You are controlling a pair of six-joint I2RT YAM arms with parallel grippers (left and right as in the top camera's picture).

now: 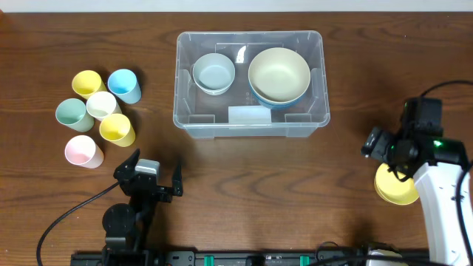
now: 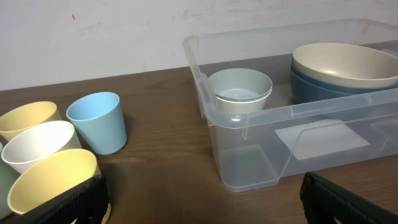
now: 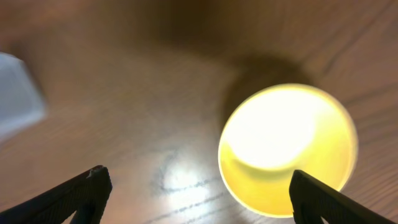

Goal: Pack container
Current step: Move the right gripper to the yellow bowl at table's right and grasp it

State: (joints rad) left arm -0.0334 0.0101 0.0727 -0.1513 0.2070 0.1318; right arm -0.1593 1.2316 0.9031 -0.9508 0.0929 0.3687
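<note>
The robot's right gripper will close on the rim of the yellow bowl (image 1: 376, 182) (image 3: 224, 177), at the side of the bowl toward the middle of the table.
The clear plastic container (image 1: 251, 127) stands at the back middle of the table. Inside it are a small grey-blue bowl (image 1: 213, 73) and a cream bowl (image 1: 278, 72) nested in a blue bowl. My left gripper (image 1: 151, 181) is open and empty near the front edge, facing the container (image 2: 249, 118), with the grey-blue bowl (image 2: 239, 90) and the cream bowl (image 2: 348, 62) ahead. My right gripper (image 1: 388, 151) is open at the right, above a yellow bowl (image 1: 395, 186). In the right wrist view the yellow bowl (image 3: 286, 149) lies toward the right finger of that gripper (image 3: 199, 193).
Several pastel cups stand in a cluster at the left: yellow (image 1: 87, 83), blue (image 1: 124, 85), green (image 1: 74, 114), white (image 1: 102, 105), yellow (image 1: 117, 128) and pink (image 1: 81, 151). The pink cup (image 2: 96, 121) and a yellow cup (image 2: 53, 180) are close to my left finger.
</note>
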